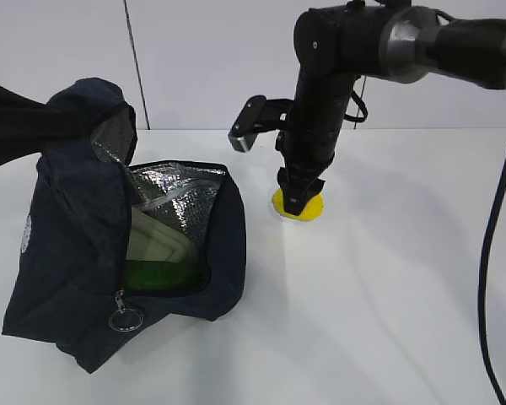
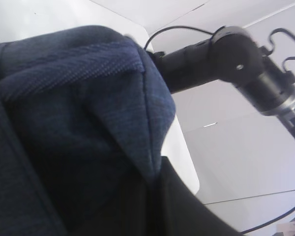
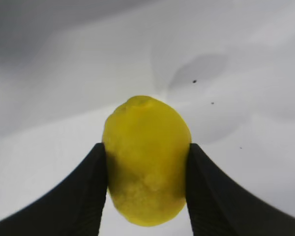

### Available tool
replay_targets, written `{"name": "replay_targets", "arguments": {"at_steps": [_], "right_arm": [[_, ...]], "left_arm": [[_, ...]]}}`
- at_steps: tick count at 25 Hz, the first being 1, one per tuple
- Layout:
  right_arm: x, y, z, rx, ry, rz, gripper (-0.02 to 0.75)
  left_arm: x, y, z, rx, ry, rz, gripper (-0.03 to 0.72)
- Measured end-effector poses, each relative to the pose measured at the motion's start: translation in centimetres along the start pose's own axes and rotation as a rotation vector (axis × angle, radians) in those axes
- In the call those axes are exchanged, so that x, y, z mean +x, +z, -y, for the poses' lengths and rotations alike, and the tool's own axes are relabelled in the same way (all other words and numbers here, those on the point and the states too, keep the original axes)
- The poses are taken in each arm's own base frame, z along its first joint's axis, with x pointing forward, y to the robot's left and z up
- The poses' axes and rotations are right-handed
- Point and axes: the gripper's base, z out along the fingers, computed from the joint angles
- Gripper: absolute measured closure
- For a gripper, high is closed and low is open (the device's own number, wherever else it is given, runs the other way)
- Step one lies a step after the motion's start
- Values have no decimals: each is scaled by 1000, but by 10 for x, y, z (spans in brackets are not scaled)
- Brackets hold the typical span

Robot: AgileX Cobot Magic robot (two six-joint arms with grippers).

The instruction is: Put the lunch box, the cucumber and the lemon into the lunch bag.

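Next, I need to lift the lemon with my right gripper and carry it over to the lunch bag (image 1: 185,213); only then will it be time to release the lemon inside, in between the lunch box and the bag's silver lining.
The navy lunch bag (image 1: 76,253) stands open at the left, showing its silver lining. Inside it lie the lunch box (image 1: 156,240) with its pale green lid and, below it, the green cucumber (image 1: 162,275). My left gripper (image 1: 67,122) is shut on the bag's top flap and holds it up; the fabric (image 2: 78,113) fills the left wrist view, with the gripper (image 2: 157,196) pinching it. My right gripper (image 1: 300,196) points straight down and is shut on the yellow lemon (image 1: 299,207), at the table surface right of the bag. Both fingers press the lemon's (image 3: 146,157) sides.
The bag's zipper ring pull (image 1: 125,319) hangs at its front lower edge. A black cable (image 1: 489,253) hangs down at the far right. The white table (image 1: 379,321) runs back to a pale wall.
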Motion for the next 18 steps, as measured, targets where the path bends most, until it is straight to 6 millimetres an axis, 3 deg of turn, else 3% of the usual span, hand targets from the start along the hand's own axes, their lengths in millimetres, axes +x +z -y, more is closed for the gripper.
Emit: {"name": "replay_targets", "arguments": {"at_steps": [4,9,18], "right_arm": [[-7,-18,4,19,236,64,385],[-16,-52,-6,-49,418,196,386],[-35,-110,-29,-280,543,492,386]], "left_arm": [[-1,0,-2,-17,0,11,695],[-2,0,-4,-41,0,26,695],[-3,0,-4,-46,0,30,695]]}}
